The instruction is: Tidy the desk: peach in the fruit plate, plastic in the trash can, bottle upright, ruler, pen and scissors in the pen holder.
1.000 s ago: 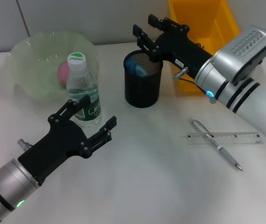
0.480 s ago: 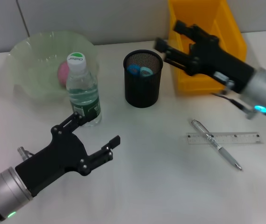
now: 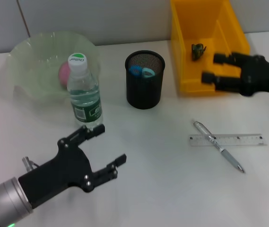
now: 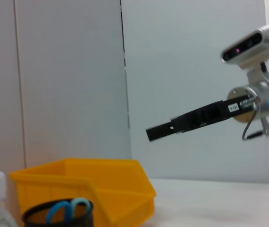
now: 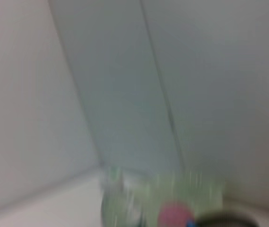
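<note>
The robot's right gripper should close on the clear ruler's end (image 3: 198,140) nearest the black pen holder, just past where the pen lies across the ruler.
The bottle (image 3: 83,92) stands upright beside the green fruit plate (image 3: 30,56), which holds the pink peach (image 3: 64,72). Blue scissors handles (image 3: 141,71) stick up inside the black mesh pen holder (image 3: 145,90). On the table to the right, the pen (image 3: 218,145) lies across the clear ruler (image 3: 238,140). A dark crumpled piece (image 3: 198,50) lies in the yellow trash can (image 3: 191,80). My left gripper (image 3: 110,143) is open and empty, in front of the bottle. My right gripper (image 3: 213,67) is open and empty over the yellow bin's front right corner.
The left wrist view shows the yellow bin (image 4: 91,189), the pen holder (image 4: 58,218) and the right arm's gripper (image 4: 172,128) in the air. A grey wall stands behind the table. Bare tabletop lies between the pen holder and the pen.
My right gripper has swung from above the pen holder rightward to the yellow bin, and the scissors handles now show in the holder. My left gripper has drawn back from the bottle.
</note>
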Robot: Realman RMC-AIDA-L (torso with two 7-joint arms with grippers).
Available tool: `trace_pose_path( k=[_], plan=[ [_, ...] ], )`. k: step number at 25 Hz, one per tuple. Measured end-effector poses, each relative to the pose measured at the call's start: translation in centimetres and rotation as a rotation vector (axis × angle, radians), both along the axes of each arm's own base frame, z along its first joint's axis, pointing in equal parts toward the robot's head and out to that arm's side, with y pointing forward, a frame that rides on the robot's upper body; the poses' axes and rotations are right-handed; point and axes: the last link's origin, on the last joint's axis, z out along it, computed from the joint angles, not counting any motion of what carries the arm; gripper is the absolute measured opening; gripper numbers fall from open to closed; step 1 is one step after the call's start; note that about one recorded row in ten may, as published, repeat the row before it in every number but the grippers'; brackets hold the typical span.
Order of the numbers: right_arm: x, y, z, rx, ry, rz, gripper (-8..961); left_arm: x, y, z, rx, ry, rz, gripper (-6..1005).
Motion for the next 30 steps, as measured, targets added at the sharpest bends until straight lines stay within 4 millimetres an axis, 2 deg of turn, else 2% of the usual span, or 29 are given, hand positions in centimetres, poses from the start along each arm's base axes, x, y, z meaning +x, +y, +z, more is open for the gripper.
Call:
trace_pose_path(
  k=[3,5,11,14,15,17,20,25,30],
  plan=[
    [-0.7,-0.3,1.9,-0.096,-0.144,-0.022,818,-0.2,-0.2,-0.1,-0.016,0.02,-0.014,797],
    [-1.8,-0.7,3.0,-0.161,-0.26,0.012,817,-0.3,-0.3,-0.2,-0.026,0.03,-0.021,797],
    [-3.7,0.3,3.4,-0.3,-0.411,0.026,814,-0.7,-0.7,-0.1,-0.1,0.061,-0.033,797],
    [-4.7,1.1,2.7,-0.4,-0.532,0.0,812,-0.8,-0.7,0.0,-0.122,0.068,-0.033,797],
    [-5.5,1.8,2.2,-0.434,-0.625,-0.012,812,-0.8,-0.7,0.0,-0.122,0.068,-0.033,797],
    [-5.8,2.0,2.0,-0.438,-0.656,-0.015,811,-0.9,-0.5,0.3,-0.191,0.069,-0.028,797],
    [-7.9,2.5,0.7,-0.414,-0.777,0.027,809,-1.0,-0.1,0.6,-0.222,0.071,-0.007,797],
    [-9.1,2.2,-0.7,-0.363,-0.945,0.09,807,-1.1,0.0,0.6,-0.235,0.079,0.005,798],
    [-9.2,2.1,-1.8,-0.386,-1.011,0.142,804,-1.1,0.1,0.5,-0.23,0.081,0.01,798]
  ],
)
